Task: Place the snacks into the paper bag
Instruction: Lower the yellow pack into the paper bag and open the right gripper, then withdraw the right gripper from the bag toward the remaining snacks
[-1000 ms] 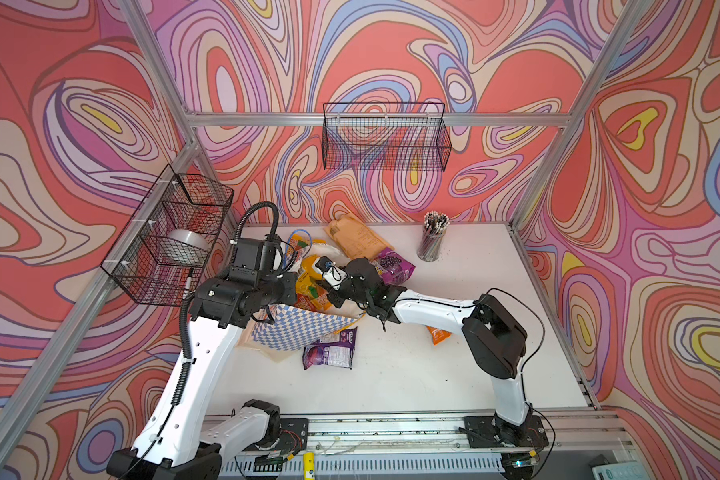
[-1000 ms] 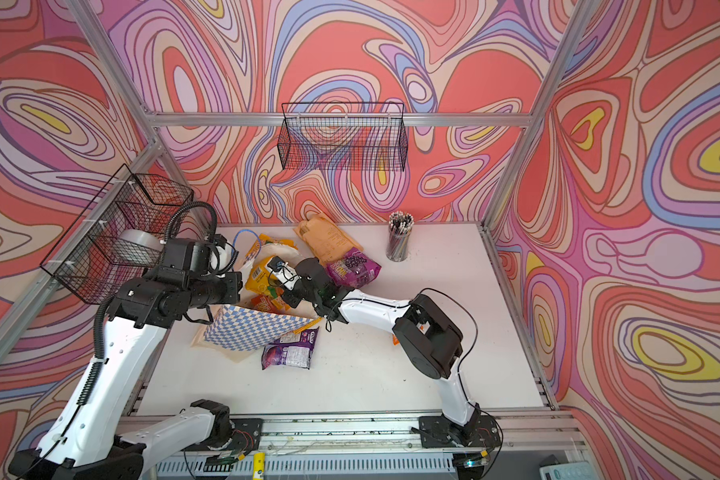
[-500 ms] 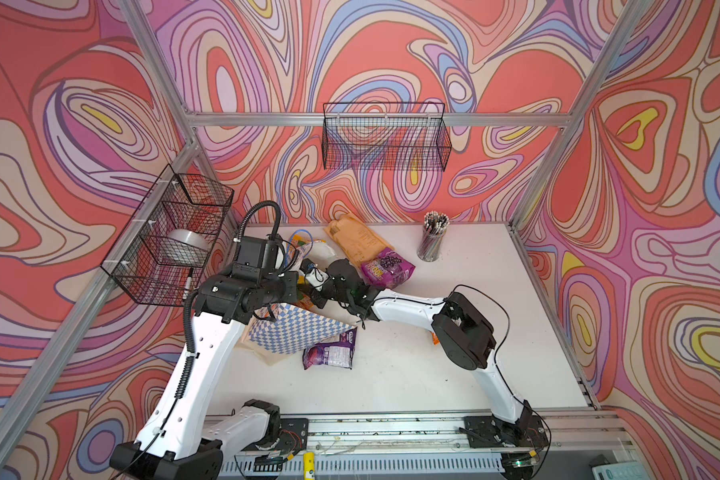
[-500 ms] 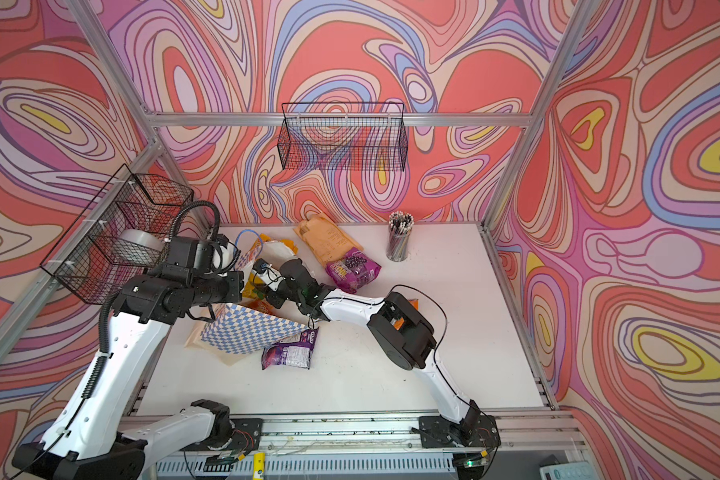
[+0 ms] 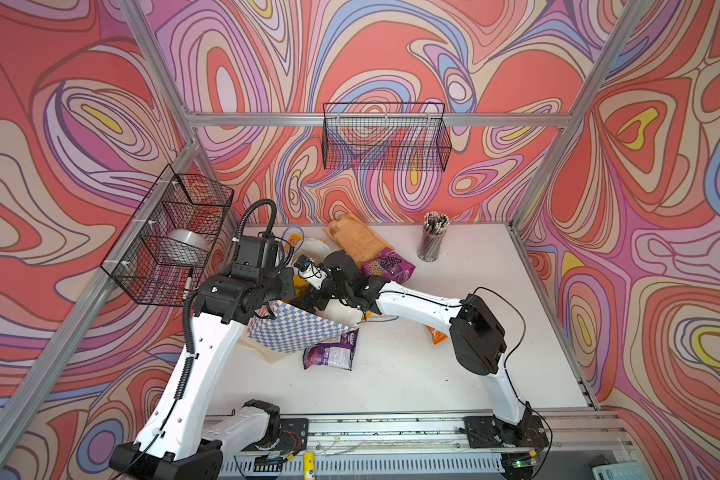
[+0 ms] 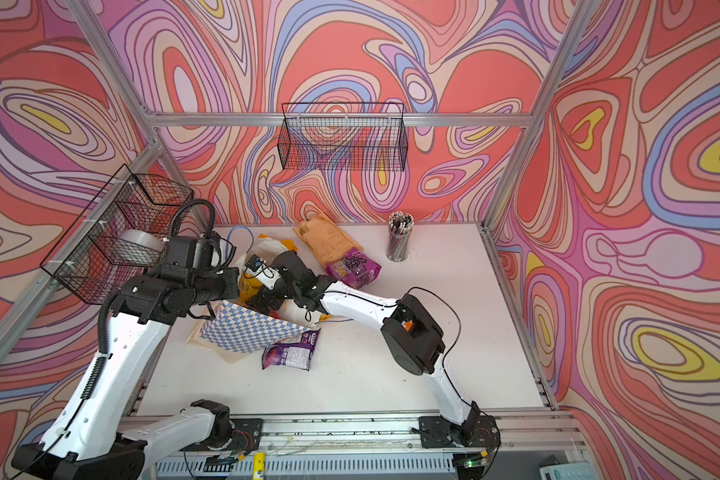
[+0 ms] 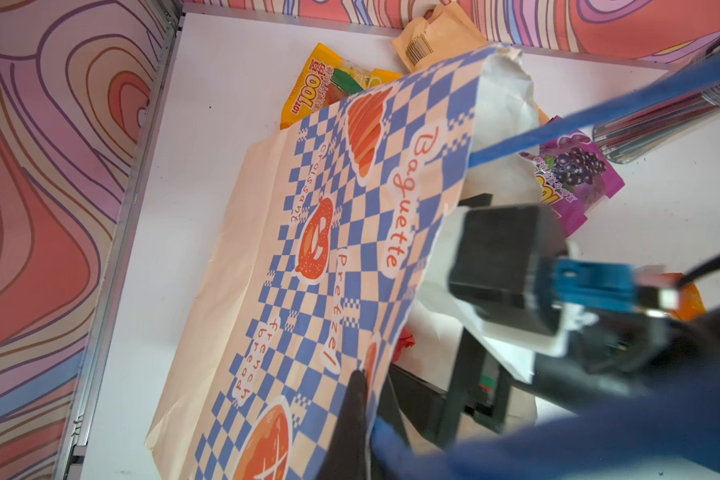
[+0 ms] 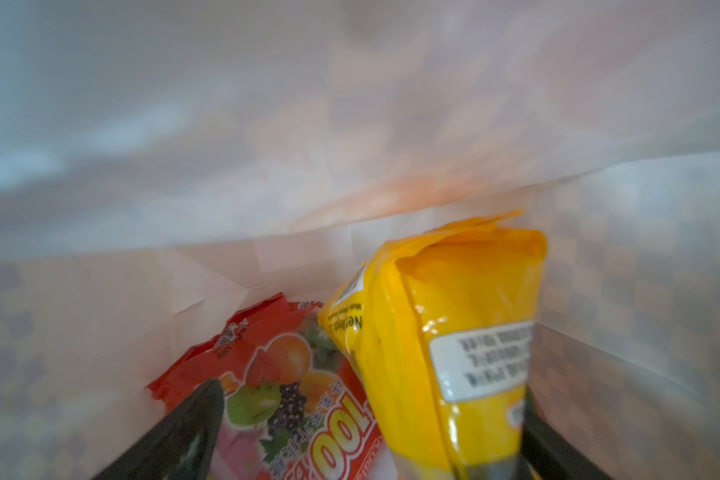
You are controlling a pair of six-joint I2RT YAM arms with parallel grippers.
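Observation:
The robot's right gripper needs to next close on the lower blue handle [image 5: 388,320] of the paper bag, the one reaching toward the orange snack, to lift the bag.
The blue-and-white checkered paper bag [image 5: 296,328] [image 6: 246,332] [image 7: 329,232] lies tilted on the table, mouth toward the right arm. My left gripper [image 7: 368,390] is shut on the bag's rim and holds it up. My right gripper [image 8: 371,399] is inside the bag, its fingers [image 8: 184,419] wide open. A yellow snack [image 8: 454,332] leans by one finger, beside a red snack [image 8: 267,361] on the bag's white floor. Outside lie a purple snack [image 5: 331,351] before the bag, another purple one [image 5: 387,266] behind, a yellow one [image 7: 312,91] and an orange one [image 5: 436,334].
A large tan-orange packet [image 5: 356,237] lies at the back by the wall. A cup of pencils [image 5: 431,239] stands at the back right. Black wire baskets hang on the back wall [image 5: 385,141] and the left wall [image 5: 171,245]. The table [image 5: 454,386] shows bare surface front right.
My right gripper has pushed left into the bag's mouth with the yellow snack and opened its jaws. The left gripper has kept its hold on the bag's rim.

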